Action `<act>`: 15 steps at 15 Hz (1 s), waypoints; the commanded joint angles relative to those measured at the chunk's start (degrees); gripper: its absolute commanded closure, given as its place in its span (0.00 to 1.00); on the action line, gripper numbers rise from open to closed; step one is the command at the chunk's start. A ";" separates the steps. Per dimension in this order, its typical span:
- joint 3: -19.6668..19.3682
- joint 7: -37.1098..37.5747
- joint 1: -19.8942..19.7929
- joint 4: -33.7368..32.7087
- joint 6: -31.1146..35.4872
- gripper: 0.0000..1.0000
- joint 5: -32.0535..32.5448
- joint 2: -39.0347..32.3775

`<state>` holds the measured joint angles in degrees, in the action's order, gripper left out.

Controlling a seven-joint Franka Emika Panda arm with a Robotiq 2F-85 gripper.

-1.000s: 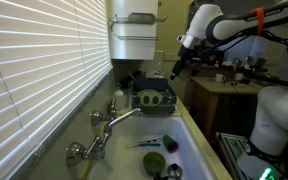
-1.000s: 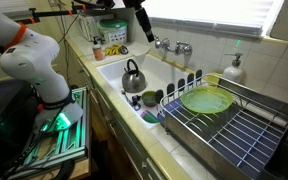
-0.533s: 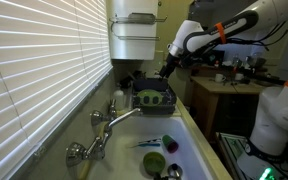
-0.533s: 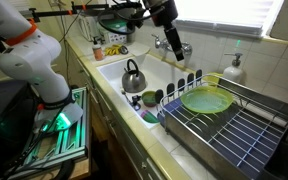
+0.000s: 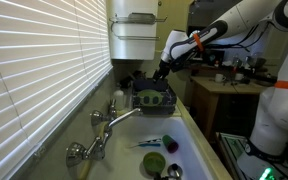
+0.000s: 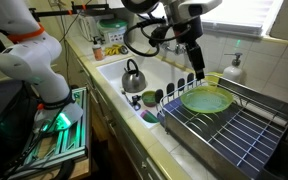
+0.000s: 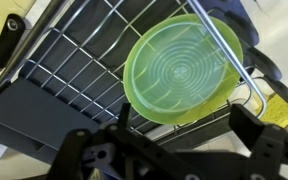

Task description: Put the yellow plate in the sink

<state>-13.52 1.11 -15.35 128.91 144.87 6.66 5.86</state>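
Note:
Next, my gripper moves to close on the green plate's rim [image 5: 157, 92] [image 7: 128, 88], on the side that is away from the sink and beside the empty wires of the dish rack.
The green plate [image 6: 206, 100] lies flat in the dark wire dish rack [image 6: 239, 135] next to the sink [image 6: 160, 72]. In the wrist view the plate [image 7: 182, 70] fills the upper middle, on the rack wires. My gripper [image 6: 197, 68] is open and empty, a little above the plate's near edge, not touching it. Its two dark fingers [image 7: 169, 150] frame the bottom of the wrist view. In an exterior view the gripper [image 5: 162, 70] hangs over the rack [image 5: 152, 98] at the far end of the sink [image 5: 156, 125].
A metal kettle [image 6: 132, 73] stands in the sink, with a green cup [image 6: 151, 98] and small items near the rack end. The chrome faucet [image 6: 174, 47] is at the back wall. A soap bottle [image 6: 232, 68] stands behind the rack. Window blinds run along the wall.
The arm has swung from near the faucet over to the dish rack and lowered, so the gripper now hangs above the green plate. The plate has not moved.

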 commanded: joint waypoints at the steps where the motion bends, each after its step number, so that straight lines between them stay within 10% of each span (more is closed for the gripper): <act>1: -0.11 -0.11 0.23 -0.14 -0.16 0.00 -0.05 0.27; 15: -2.44 -10.68 -0.72 -2.04 11.17 0.03 -12.96 -9.92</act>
<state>-15.71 -6.02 -15.49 128.56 154.01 -2.47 -0.77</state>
